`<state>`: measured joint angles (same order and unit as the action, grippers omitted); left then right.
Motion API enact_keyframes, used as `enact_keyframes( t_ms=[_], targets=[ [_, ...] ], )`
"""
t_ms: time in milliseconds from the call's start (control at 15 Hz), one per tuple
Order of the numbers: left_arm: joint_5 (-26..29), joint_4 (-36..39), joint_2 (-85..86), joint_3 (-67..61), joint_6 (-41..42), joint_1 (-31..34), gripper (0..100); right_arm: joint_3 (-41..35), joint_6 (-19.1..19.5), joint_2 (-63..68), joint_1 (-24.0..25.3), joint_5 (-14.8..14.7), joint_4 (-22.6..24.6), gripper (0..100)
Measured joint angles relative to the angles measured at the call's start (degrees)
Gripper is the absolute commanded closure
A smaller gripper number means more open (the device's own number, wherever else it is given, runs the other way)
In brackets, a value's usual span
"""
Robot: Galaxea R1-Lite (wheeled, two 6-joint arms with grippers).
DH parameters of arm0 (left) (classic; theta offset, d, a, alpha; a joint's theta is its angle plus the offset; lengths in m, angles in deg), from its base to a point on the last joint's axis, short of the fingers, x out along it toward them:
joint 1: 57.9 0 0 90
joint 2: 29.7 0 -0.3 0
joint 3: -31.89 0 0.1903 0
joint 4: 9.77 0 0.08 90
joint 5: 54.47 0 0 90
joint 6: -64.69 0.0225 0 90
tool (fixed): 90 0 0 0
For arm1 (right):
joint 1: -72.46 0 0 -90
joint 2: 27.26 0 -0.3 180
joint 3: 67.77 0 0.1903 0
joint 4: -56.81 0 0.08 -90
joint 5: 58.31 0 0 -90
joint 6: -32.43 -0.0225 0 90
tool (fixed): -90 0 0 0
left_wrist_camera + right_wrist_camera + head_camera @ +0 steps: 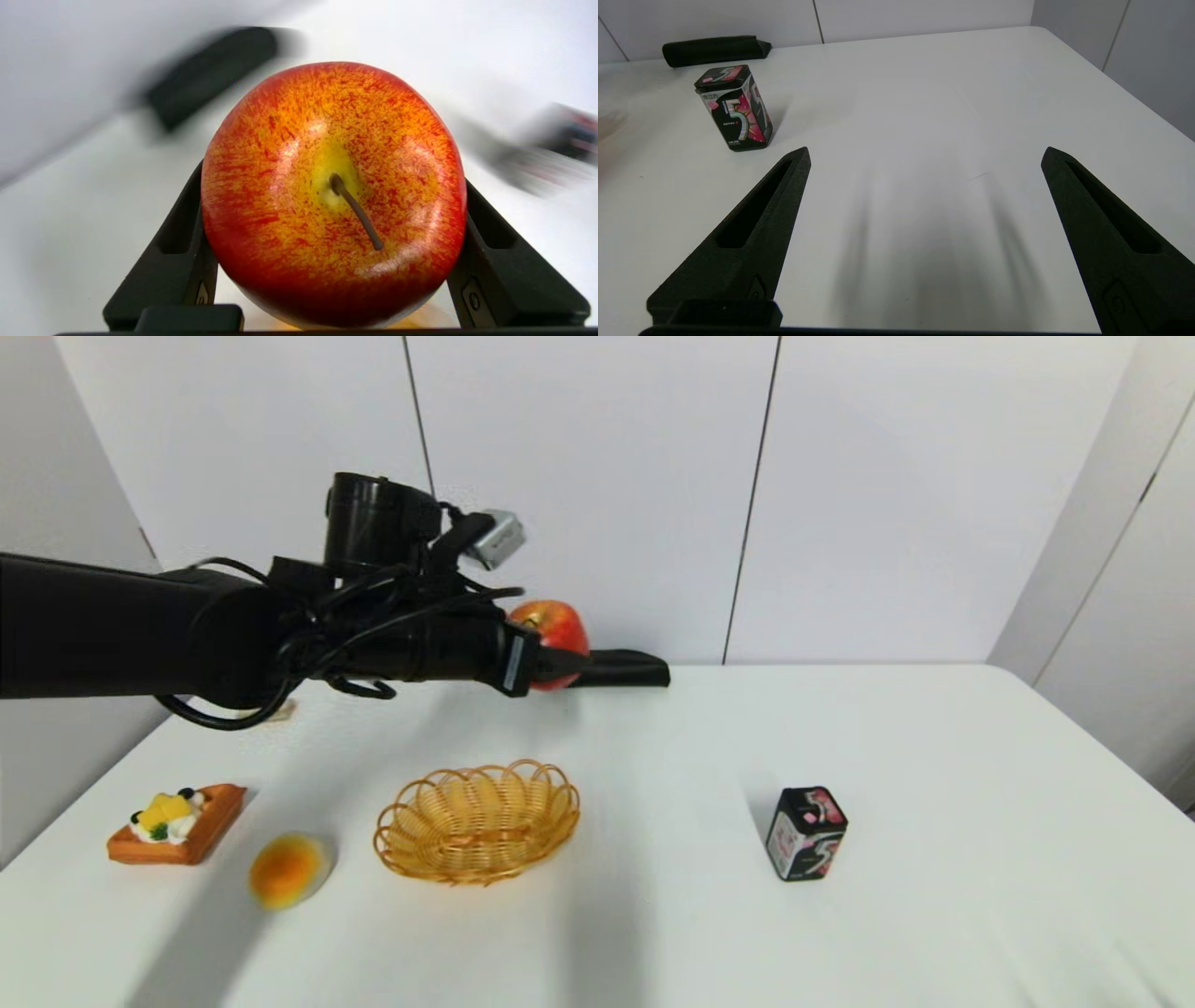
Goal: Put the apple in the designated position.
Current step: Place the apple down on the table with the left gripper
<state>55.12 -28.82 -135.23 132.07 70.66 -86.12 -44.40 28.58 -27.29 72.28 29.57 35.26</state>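
The apple will leave my left gripper on the white table (858,945) just in front of the black tin.
The apple (558,622), red with yellow-orange streaks, hangs in the air above the back of the white table (934,784), behind the basket. My left gripper (560,659) is shut on it. In the left wrist view the apple (327,140) fills the space between both black fingers (173,252), its stem dimple facing the camera. The designated position carries no visible mark on the tabletop. My right gripper (925,151) shows only in its own wrist view, open and low over bare table, with nothing between its fingers.
A yellow wicker basket (476,821) sits front centre. A small black tin (807,833) (735,107) stands to its right. An orange-and-white oval (288,870) and a waffle cake (177,823) lie front left. A black pouch (625,668) (714,49) rests by the back wall.
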Motion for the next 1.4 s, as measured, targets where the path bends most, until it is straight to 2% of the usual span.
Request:
enact_keyframes(
  t_ms=[200, 733, 1133, 1400],
  targets=[
    [5.3, -4.6, 1.1, 0.7, 2.1, -7.7, 100, 0.0, 0.0, 0.0, 0.0, 0.0, 0.0, 0],
    [5.4, -6.3, -2.2, 1.4, 2.5, -22.7, 100, 0.0, 0.0, 0.0, 0.0, 0.0, 0.0, 0],
    [5.3, -6.3, -8.9, 6.1, 2.7, -28.6, 100, 0.0, 0.0, 0.0, 0.0, 0.0, 0.0, 0],
    [5.2, -6.4, -13.5, 8.6, 2.7, -30.3, 100, 0.0, 0.0, 0.0, 0.0, 0.0, 0.0, 0]
  ],
)
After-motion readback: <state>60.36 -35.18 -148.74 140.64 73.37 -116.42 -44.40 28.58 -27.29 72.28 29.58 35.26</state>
